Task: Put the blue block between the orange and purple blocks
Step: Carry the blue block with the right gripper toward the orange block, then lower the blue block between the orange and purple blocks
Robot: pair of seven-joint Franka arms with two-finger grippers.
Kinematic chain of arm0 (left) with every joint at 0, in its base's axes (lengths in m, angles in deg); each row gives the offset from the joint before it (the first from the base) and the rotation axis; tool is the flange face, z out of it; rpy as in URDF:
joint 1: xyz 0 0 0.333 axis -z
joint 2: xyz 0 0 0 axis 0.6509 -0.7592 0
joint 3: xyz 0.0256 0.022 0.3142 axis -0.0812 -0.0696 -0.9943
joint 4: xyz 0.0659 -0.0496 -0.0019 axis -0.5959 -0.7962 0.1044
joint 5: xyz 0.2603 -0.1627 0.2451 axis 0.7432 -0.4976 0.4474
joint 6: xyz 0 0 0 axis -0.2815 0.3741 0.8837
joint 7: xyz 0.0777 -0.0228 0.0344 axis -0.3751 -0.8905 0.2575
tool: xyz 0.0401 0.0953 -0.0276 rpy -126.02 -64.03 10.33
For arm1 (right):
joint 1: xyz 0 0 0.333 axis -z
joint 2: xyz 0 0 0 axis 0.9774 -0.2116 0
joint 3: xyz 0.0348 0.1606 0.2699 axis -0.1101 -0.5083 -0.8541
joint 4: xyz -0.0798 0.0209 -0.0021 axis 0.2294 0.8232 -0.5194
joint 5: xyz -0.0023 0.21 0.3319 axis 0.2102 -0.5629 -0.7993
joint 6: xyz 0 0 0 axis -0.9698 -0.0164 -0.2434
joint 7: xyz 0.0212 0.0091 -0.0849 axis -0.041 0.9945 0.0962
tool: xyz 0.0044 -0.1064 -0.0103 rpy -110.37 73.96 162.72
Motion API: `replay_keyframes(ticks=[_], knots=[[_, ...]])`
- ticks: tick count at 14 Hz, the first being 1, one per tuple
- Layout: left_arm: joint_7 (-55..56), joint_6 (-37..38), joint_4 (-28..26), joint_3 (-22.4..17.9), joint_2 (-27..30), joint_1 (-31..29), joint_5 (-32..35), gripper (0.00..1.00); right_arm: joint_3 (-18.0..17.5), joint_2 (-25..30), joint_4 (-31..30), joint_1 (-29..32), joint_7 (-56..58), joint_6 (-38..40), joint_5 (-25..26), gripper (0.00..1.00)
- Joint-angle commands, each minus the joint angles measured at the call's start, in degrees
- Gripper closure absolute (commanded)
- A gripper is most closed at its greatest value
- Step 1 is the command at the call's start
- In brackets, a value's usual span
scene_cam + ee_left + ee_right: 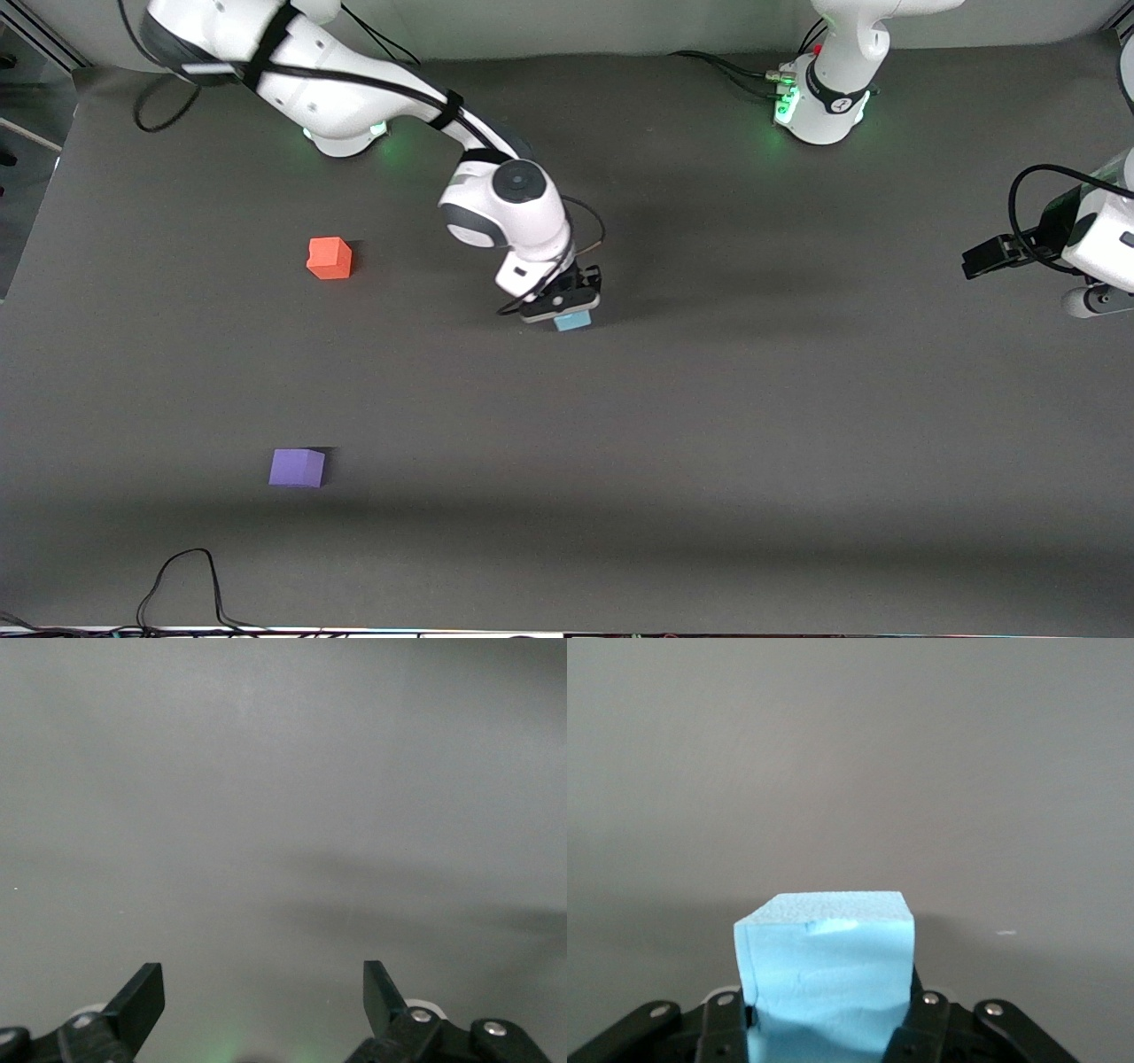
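Note:
The blue block will go down from my right gripper onto the grey mat midway (308, 366) between the orange and purple blocks, where I need to let go of it.
The blue block (574, 321) sits near the middle of the table, and it fills the lower part of the right wrist view (824, 948). My right gripper (564, 301) (824, 1023) is shut on it, fingers pressed against two of its sides, low at the table. The orange block (330, 258) lies toward the right arm's end. The purple block (297, 467) lies nearer to the front camera than the orange one, with a wide gap between them. My left gripper (983, 259) (263, 988) is open and empty and waits at the left arm's end.
A black cable (186, 580) loops along the table edge nearest the front camera, near the purple block. The arm bases (824, 106) stand along the farthest edge. Grey mat (709, 425) covers the table.

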Motion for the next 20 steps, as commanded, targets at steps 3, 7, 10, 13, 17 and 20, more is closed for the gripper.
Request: replay_keyframes(ticks=[3,7,10,13,17,20], knots=[[-1.2,-0.5,-0.9,0.9,1.0,-0.5,-0.8,0.0,17.8,16.3,-5.7,0.8,21.0,3.7,-22.4,0.74],[-1.3,-0.2,-0.7,0.9,0.8,-0.4,-0.9,0.0,34.2,19.8,-10.0,0.7,48.1,12.0,-36.5,0.75],[-1.3,0.1,-0.7,0.9,0.8,-0.5,-0.9,0.0,40.4,18.1,-16.4,0.6,57.4,7.3,-36.5,0.74],[-1.2,-0.1,-0.7,0.9,0.7,-0.2,-0.9,0.0,40.7,12.6,-20.8,0.6,58.0,-4.1,-36.5,0.74],[-1.0,-0.6,-0.7,1.2,0.5,0.0,-0.9,0.0,40.7,10.1,-20.8,0.5,58.1,-6.8,-35.9,0.74],[-1.2,-0.6,-0.7,1.2,0.1,-0.1,-0.9,0.0,41.4,10.2,-20.8,0.5,60.0,-6.6,-35.6,0.74]])
